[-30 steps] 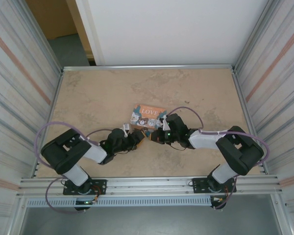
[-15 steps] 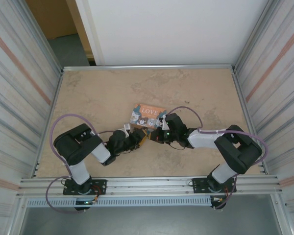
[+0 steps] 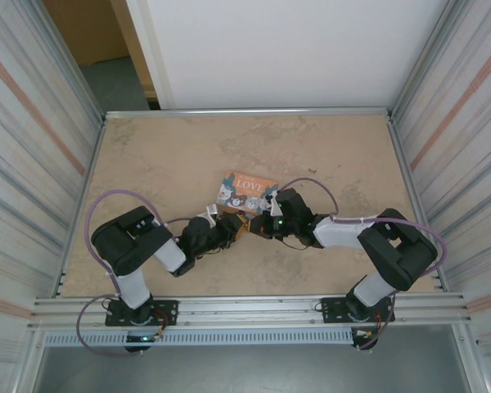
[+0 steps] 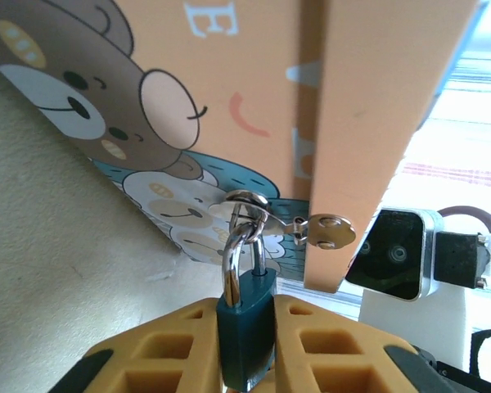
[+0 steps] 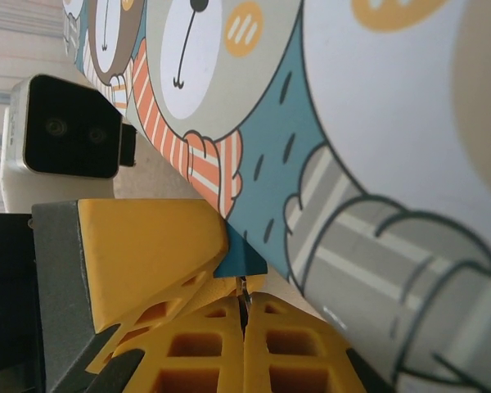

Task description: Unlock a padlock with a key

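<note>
Next, I open my right gripper, which pinches the key tight beside the orange box's printed side, back clear and take the key's end (image 5: 243, 288) from another angle.
The dark teal padlock (image 4: 247, 332) stands upright between my left gripper's (image 4: 245, 304) yellow fingers, which press on both its sides. Its silver shackle (image 4: 231, 258) goes through the metal clasp on the orange box. In the right wrist view my right gripper (image 5: 244, 309) is shut on the thin metal key (image 5: 242, 288), whose tip meets the padlock's (image 5: 240, 262) underside. From above, the left gripper (image 3: 227, 232) and right gripper (image 3: 258, 227) meet tip to tip at the near edge of the orange box (image 3: 247, 188).
The orange "LOVE" box (image 4: 254, 98) with cartoon bears stands right behind the padlock, and its printed side (image 5: 352, 123) is close to my right fingers. Metal walls ring the beige table (image 3: 164, 155). Open table lies to the left and far side.
The left arm's elbow swung right and closer to the middle. The left fingers closed in on the padlock. The right arm stayed still, shut on the key.
</note>
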### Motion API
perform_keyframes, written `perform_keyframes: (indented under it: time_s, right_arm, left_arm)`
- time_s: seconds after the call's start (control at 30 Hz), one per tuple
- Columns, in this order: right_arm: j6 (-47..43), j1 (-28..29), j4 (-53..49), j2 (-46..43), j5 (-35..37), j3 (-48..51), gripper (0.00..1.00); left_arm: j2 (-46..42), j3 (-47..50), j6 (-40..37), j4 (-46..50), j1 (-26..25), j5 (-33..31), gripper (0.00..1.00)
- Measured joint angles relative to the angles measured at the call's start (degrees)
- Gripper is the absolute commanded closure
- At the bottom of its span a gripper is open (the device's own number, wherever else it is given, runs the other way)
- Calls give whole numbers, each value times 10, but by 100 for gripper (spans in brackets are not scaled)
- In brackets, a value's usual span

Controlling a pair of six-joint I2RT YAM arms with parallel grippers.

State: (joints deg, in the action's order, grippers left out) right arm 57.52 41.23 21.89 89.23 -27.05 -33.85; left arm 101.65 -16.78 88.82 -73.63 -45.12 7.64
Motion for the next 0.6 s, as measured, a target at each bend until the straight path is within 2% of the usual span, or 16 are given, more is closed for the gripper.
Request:
perform_keyframes:
  time_s: [0.23,0.4,0.6]
  right_arm:
    - [19,0,21,-4,-1,14,87]
    - [19,-1,19,-28,-9,28,80]
    - [-1,-14,0,-88,-13,37,69]
  left_arm:
    - [0,0,1,1,-4,-5,99]
    - [-29,-2,-5,37,-10,-9,100]
    - [-103,-2,-20,139,-13,-29,100]
